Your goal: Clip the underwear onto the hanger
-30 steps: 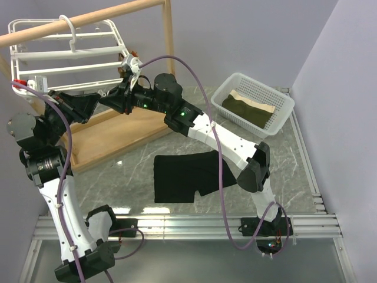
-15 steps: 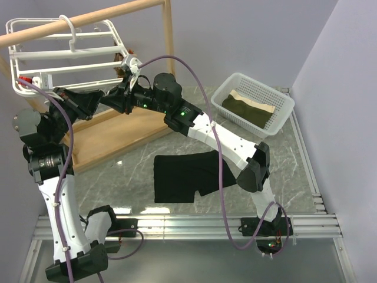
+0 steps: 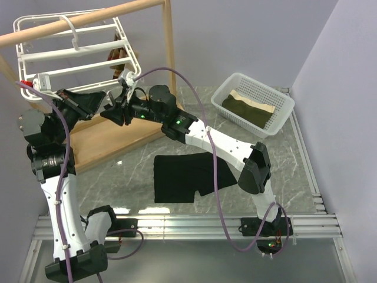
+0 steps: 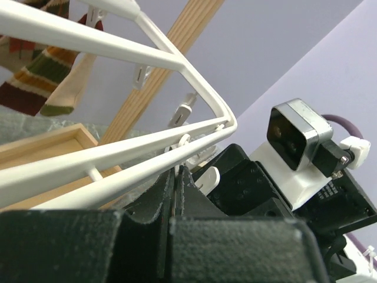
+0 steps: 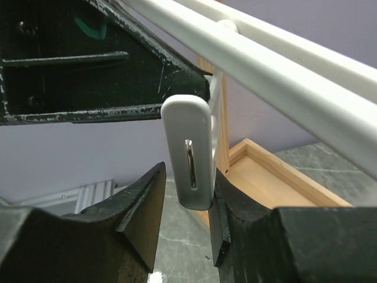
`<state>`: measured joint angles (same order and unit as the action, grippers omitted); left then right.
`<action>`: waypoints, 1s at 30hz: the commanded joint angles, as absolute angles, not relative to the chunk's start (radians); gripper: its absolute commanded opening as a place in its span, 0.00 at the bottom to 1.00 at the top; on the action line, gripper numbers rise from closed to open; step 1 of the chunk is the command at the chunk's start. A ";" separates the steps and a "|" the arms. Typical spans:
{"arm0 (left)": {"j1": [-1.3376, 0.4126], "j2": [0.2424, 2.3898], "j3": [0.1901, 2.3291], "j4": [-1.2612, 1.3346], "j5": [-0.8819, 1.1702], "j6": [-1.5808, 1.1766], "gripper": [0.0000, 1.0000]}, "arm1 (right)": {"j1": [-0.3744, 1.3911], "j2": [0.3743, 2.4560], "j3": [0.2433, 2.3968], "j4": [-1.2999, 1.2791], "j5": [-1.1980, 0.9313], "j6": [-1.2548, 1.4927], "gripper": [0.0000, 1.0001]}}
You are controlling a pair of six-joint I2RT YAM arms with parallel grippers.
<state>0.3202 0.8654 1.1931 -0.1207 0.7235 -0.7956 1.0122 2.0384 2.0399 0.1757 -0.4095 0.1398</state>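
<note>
Next, I open my left gripper and take the whole clip point(image 5: 187, 152) between its fingers, because the dangling clip's tab is outside that gripper's shut fingertips.
The black underwear point(image 3: 185, 174) lies flat on the marble table, away from both grippers. The white hanger point(image 3: 70, 56) hangs tilted from the wooden pole; its bars also show in the left wrist view point(image 4: 118, 47) and the right wrist view point(image 5: 283, 65). My left gripper point(image 3: 103, 96) is shut just under the hanger's front bar point(image 4: 177, 170), its tips by the top of a dangling clip. My right gripper point(image 3: 113, 110) is open with that white clip point(image 5: 189, 153) between its jaws point(image 5: 188, 177), the clip touching the right finger. The clip also shows in the left wrist view point(image 4: 207, 178).
The wooden stand has a pole point(image 3: 88, 17), an upright point(image 3: 169, 35) and a base tray point(image 3: 118, 135) below the hanger. A striped brown garment point(image 4: 41, 76) hangs on the hanger. A white mesh basket point(image 3: 284, 101) holding an olive-and-tan cloth point(image 3: 247, 109) stands at the back right.
The hanger has swung right and tilted up. My left gripper has sunk slightly. My right gripper has moved left and down, under the hanger's front bar.
</note>
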 commanded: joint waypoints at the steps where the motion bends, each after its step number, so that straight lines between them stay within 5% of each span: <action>1: 0.316 0.853 1.180 -0.089 0.718 -0.884 0.00 | 1.025 1.980 2.052 0.255 -0.382 0.141 0.41; 12: 0.314 0.836 1.170 -0.138 0.713 -0.867 0.00 | 1.023 2.002 2.103 0.241 -0.334 0.112 0.32; 20: 0.314 0.839 1.177 -0.179 0.733 -0.841 0.01 | 1.025 2.011 2.129 0.226 -0.351 0.071 0.00; 23: 0.314 0.835 1.207 -0.227 0.744 -0.772 0.36 | 1.026 2.006 2.128 0.216 -0.374 0.064 0.00; 24: 0.316 0.830 1.215 -0.239 0.741 -0.750 0.55 | 1.025 2.003 2.125 0.216 -0.380 0.061 0.00; 27: 0.314 0.801 1.235 -0.256 0.745 -0.689 0.73 | 1.023 2.002 2.117 0.215 -0.394 0.067 0.00; 30: 0.314 0.782 1.235 -0.264 0.735 -0.661 0.74 | 1.023 2.008 2.132 0.204 -0.411 0.077 0.00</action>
